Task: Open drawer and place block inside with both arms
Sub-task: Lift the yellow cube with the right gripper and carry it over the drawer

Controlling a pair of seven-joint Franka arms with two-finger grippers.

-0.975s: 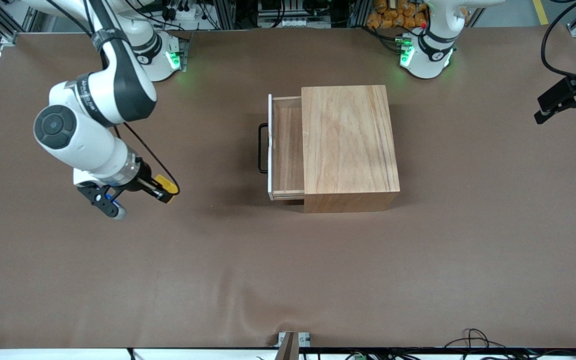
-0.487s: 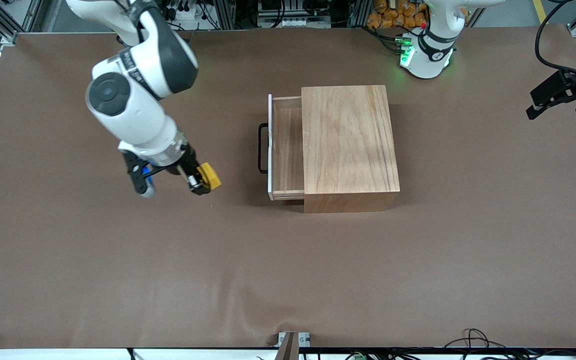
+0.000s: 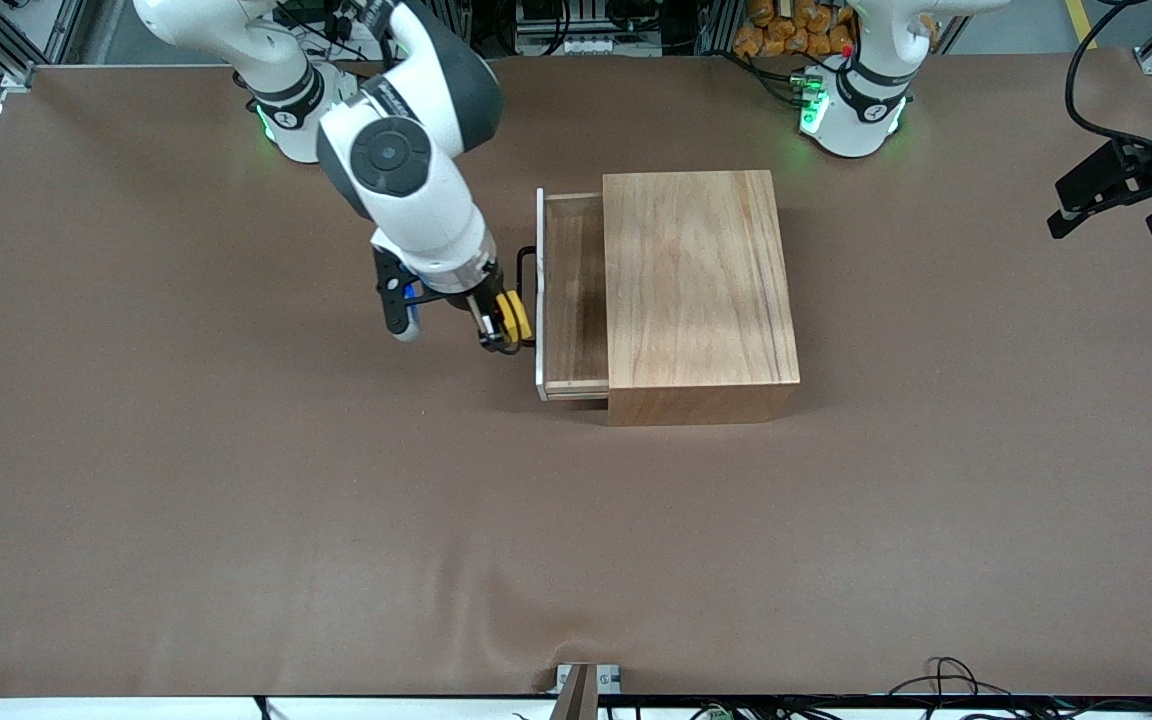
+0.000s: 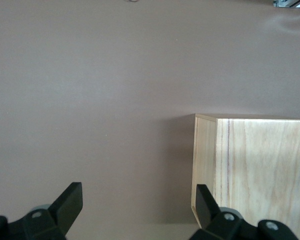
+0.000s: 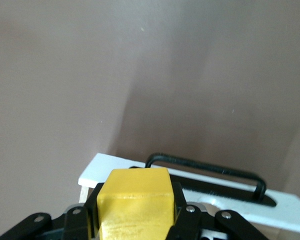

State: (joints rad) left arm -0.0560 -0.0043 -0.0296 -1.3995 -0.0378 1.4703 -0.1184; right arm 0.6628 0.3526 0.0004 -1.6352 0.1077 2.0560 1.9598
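Note:
Next, my right gripper lets go of the yellow block on the drawer's wooden bottom (image 3: 580, 312), just behind the half of the drawer handle that is farther from my base.
The drawer (image 3: 574, 300) stands pulled partly out of the wooden box (image 3: 698, 290), toward the right arm's end of the table, with its white front (image 5: 200, 197) and black wire handle (image 5: 205, 169) showing. My right gripper (image 3: 504, 325) is shut on the yellow block (image 3: 513, 315) and holds it in the air over the handle, just outside the drawer's white front. The block (image 5: 135, 202) fills the right wrist view between the fingers. My left gripper (image 3: 1121, 195) is open and empty, up in the air over the left arm's end of the table. The left wrist view shows a corner of the box (image 4: 255, 175).
The brown table mat (image 3: 336, 520) lies bare around the box. The arm bases (image 3: 851, 110) stand along the table's farthest edge. Cables and a small bracket (image 3: 586, 680) sit at the nearest edge.
My right arm has swung with the block from the right arm's end of the table toward the drawer, reaching its handle. My left gripper has shifted slightly.

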